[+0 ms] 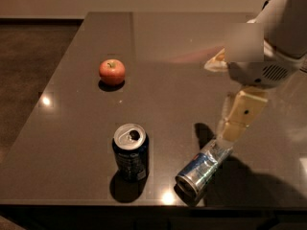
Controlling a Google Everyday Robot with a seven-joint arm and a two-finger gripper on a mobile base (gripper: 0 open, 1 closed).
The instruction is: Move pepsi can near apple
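I need to grip the upper part (131, 149) of the upright pepsi can to move it near the apple.
The pepsi can (130, 153) stands upright near the table's front edge, dark navy with a silver top and an open tab hole. The apple (112, 71), red-orange with a short stem, sits farther back and a little left of the can, well apart from it. My gripper (231, 134) hangs from the white arm at the right. One of its fingers is just over the far end of a lying silver-and-blue can (204, 166), well to the right of the pepsi can. It holds nothing that I can see.
The dark glossy table (182, 37) ends at its left edge next to brown floor and at the front edge just below the cans. My gripper's other finger, pale yellowish, is at the back right, partly behind the arm.
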